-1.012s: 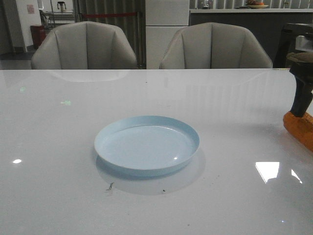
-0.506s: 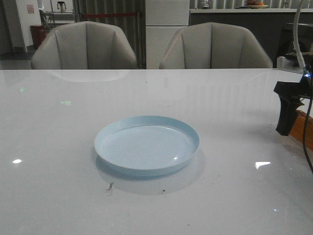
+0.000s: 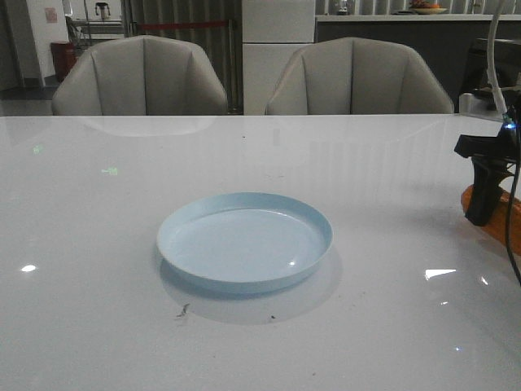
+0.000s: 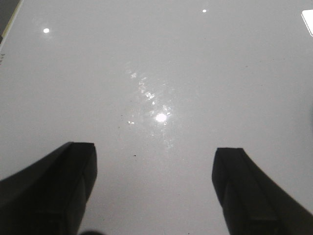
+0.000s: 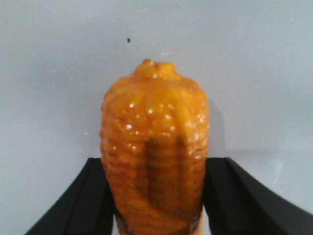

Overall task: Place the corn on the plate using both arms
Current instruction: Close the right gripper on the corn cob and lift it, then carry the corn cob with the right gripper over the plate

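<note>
My right gripper has the orange-yellow corn to place. It will let go of the corn across the middle of the empty pale blue plate (image 3: 256,227).
The pale blue plate (image 3: 244,241) sits empty at the table's middle. The orange-yellow corn (image 3: 493,221) lies on the table at the far right edge, well right of the plate. My right gripper (image 3: 479,213) reaches down onto it. In the right wrist view the corn (image 5: 154,112) fills the gap of the right gripper (image 5: 155,164), with both black fingers pressed against its sides and its tapered tip pointing away. My left gripper (image 4: 155,156) is open and empty over bare white tabletop; it does not show in the front view.
The glossy white table (image 3: 98,309) runs to a far edge with two grey chairs (image 3: 138,77) behind it. A cable (image 3: 511,228) hangs by the right arm at the right edge.
The right gripper has shifted left and lowered along the corn, so the cob now shows on both sides of its fingers. The plate has not moved.
</note>
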Tool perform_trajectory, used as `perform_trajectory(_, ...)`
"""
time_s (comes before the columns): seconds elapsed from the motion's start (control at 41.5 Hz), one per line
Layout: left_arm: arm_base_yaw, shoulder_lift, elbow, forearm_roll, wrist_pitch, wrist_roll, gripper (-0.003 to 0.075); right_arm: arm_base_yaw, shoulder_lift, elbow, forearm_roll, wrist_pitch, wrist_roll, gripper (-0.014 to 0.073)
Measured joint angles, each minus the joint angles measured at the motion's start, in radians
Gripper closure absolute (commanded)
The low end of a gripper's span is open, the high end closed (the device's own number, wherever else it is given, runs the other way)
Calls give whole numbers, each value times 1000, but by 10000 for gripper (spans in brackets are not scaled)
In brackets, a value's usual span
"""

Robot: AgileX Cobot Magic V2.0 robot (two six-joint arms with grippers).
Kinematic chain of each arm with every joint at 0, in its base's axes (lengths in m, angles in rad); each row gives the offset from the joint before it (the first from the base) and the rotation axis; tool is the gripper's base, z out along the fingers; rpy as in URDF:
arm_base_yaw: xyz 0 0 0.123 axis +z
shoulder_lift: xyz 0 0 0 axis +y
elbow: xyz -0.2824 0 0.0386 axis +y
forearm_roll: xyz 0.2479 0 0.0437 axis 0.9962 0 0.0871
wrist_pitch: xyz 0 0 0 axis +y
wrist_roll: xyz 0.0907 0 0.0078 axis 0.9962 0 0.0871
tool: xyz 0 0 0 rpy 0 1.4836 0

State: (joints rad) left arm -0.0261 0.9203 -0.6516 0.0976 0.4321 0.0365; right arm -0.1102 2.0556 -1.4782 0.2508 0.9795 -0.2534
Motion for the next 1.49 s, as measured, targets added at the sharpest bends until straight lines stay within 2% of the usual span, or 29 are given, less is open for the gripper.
perform_trajectory(0.048, 0, 0, 0, 1, 0, 0, 174, 0, 0, 0, 0, 0, 0, 545)
perform_trajectory(0.217, 0, 0, 0, 1, 0, 0, 174, 0, 2, -30, 8, 21, 0, 541)
perform_trajectory(0.482, 0, 0, 0, 2, 0, 0, 174, 23, 2, -194, 70, 121, 0, 541)
perform_trajectory(0.699, 0, 0, 0, 4, 0, 0, 174, 131, 2, -303, 77, 156, 0, 541)
perform_trajectory(1.157, 0, 0, 0, 4, 0, 0, 174, 460, 2, -316, 85, 123, -1, 541)
perform_trajectory(1.494, 0, 0, 0, 4, 0, 0, 174, 586, 36, -318, 89, 67, -1, 541)
